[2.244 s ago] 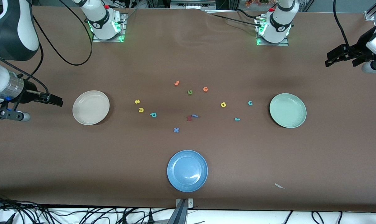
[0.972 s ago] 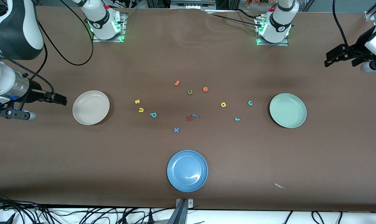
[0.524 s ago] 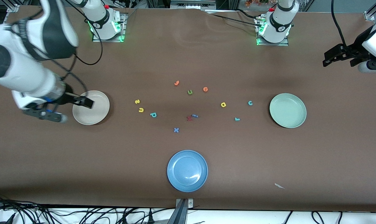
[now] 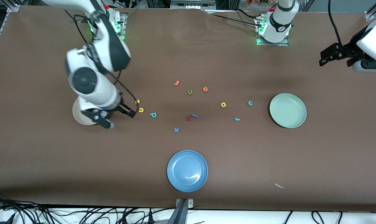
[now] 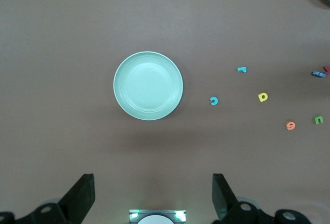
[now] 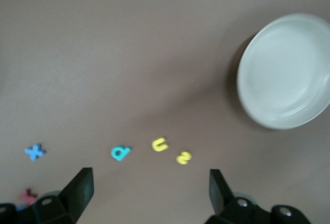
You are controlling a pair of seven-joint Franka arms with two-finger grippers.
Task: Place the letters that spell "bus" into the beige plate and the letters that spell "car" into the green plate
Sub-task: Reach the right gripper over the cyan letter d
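Observation:
The teal b is beside the yellow u. My right gripper goes to it next and closes across the letter's round part (image 4: 153, 115) (image 6: 119, 153), because b starts "bus".
The yellow s (image 4: 137, 101), yellow u (image 4: 141, 109) and teal d (image 4: 153, 114) lie close together beside the beige plate (image 4: 77, 115), which my right arm partly covers. My right gripper (image 4: 123, 119) hangs open and empty over the table between that plate and the yellow u. The right wrist view shows the s (image 6: 183, 157), u (image 6: 160, 144), d (image 6: 120, 153) and beige plate (image 6: 286, 72) past the open gripper (image 6: 149, 178). The yellow a (image 4: 223, 105), teal c (image 4: 250, 103) and teal r (image 4: 237, 119) lie beside the green plate (image 4: 288, 110). My left gripper (image 4: 335, 60) waits open at the table's end.
Two orange letters (image 4: 176, 83) (image 4: 205, 89), an olive letter (image 4: 190, 92), a dark red letter (image 4: 189, 118) and a blue x (image 4: 176, 130) lie mid-table. A blue plate (image 4: 187, 170) sits nearer the front camera. A paper scrap (image 4: 279, 186) lies near the front edge.
My right arm has swung in from the table's end, across the beige plate, to just short of the yellow u. The left gripper has drifted slightly. No letter has moved.

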